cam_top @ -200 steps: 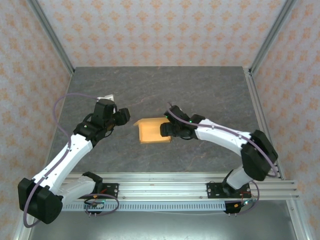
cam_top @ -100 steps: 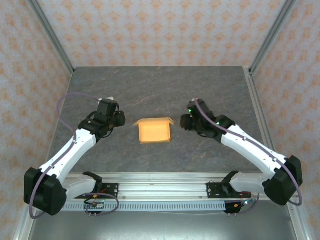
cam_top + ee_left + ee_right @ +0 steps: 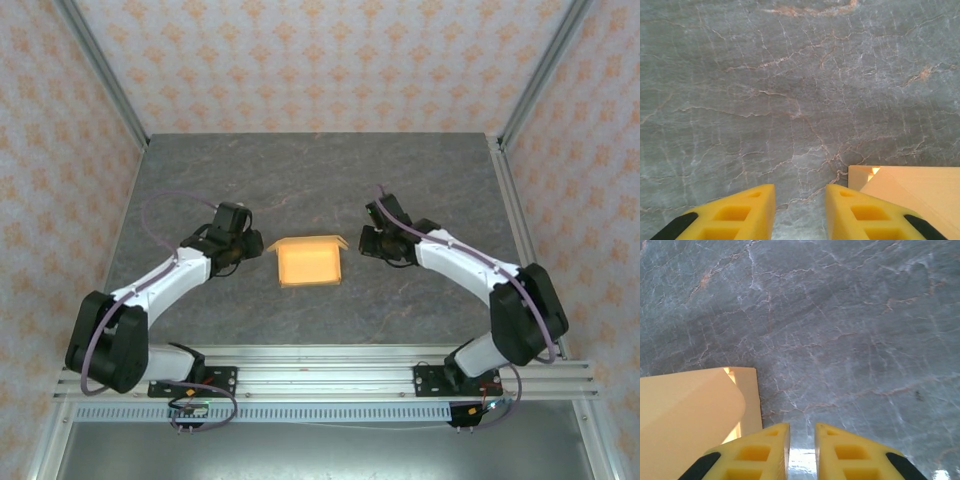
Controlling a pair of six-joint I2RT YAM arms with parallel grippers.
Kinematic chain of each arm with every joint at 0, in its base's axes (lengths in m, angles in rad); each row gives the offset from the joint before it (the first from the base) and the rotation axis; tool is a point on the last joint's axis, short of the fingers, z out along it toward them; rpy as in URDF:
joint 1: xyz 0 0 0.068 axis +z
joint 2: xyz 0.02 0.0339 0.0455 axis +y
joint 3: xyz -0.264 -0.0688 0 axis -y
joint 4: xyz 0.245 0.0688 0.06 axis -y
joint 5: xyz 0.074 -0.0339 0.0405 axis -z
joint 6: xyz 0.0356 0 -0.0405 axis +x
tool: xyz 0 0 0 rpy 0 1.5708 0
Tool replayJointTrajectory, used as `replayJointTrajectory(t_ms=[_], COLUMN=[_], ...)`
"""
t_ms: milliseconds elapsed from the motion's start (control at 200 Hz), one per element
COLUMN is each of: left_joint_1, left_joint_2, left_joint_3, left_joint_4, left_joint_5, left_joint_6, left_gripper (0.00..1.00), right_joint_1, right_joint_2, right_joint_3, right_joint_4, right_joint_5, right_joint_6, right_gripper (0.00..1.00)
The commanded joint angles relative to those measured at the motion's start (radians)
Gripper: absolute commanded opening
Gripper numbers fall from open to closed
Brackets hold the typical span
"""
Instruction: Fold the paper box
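The lid's side flaps splay past the sides of the paper box, so the robot's left gripper needs to open and take the flap [image 3: 273, 246] beside it to guide it in before closing.
The paper box [image 3: 310, 262] lies folded into a compact tan-orange rectangle in the middle of the grey table, with a flap raised along its far edge. My left gripper [image 3: 252, 243] hovers just left of it without touching. In the left wrist view, that gripper [image 3: 800, 192] has a plain gap between its yellow fingers and nothing in it, and the box corner [image 3: 910, 192] sits to the right. My right gripper [image 3: 368, 240] hangs just right of the box, also apart from it. The right wrist view shows this gripper [image 3: 802, 430] with a narrow empty gap and the box [image 3: 690, 410] at lower left.
The marbled grey table top [image 3: 320, 180] stretches behind and beside the box. Patterned walls and metal frame posts [image 3: 100, 70] close in the back and sides. The arms' mounting rail [image 3: 320, 380] runs along the near edge.
The right gripper pulled back off the box's right side and now hangs beside it. The left gripper came closer to the box's left edge. Both pairs of jaws have narrowed.
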Motion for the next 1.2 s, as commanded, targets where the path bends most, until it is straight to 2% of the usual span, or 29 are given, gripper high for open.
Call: replayJointTrajectory(t_ms=[0,110,606,701,806,956,1081,1191], left_joint_1=[-0.031,-0.063,-0.109,-0.108,-0.099,-0.094,-0.097,-0.105], left_joint_2=[0.049,0.082,0.100,0.090,0.036,-0.074,-0.213,-0.351], left_joint_3=[0.031,0.055,0.064,0.072,0.055,0.018,-0.060,-0.150], left_joint_4=[0.045,0.037,0.050,0.001,-0.029,-0.079,-0.088,-0.089], left_joint_5=[0.003,-0.016,-0.034,-0.092,-0.132,-0.180,-0.184,-0.174], left_joint_6=[-0.005,-0.007,-0.062,-0.062,-0.062,-0.101,-0.074,-0.028], left_gripper=[0.30,0.27,0.27,0.27,0.28,0.35,0.42,0.47], right_joint_1=[0.024,0.045,0.090,0.091,0.054,-0.080,-0.082,-0.081], right_joint_2=[0.022,0.047,0.101,0.082,0.028,-0.055,-0.137,-0.234], right_joint_3=[0.035,0.043,0.053,0.070,0.058,0.014,0.001,-0.104], right_joint_4=[0.047,0.065,0.138,0.061,-0.017,0.037,0.095,0.216], right_joint_5=[-0.020,-0.020,-0.057,0.015,0.126,-0.007,-0.087,-0.144], right_joint_6=[-0.010,-0.011,-0.022,-0.036,-0.049,-0.089,-0.267,-0.418], right_gripper=[0.19,0.19,0.18,0.18,0.23,0.30,0.36,0.46])
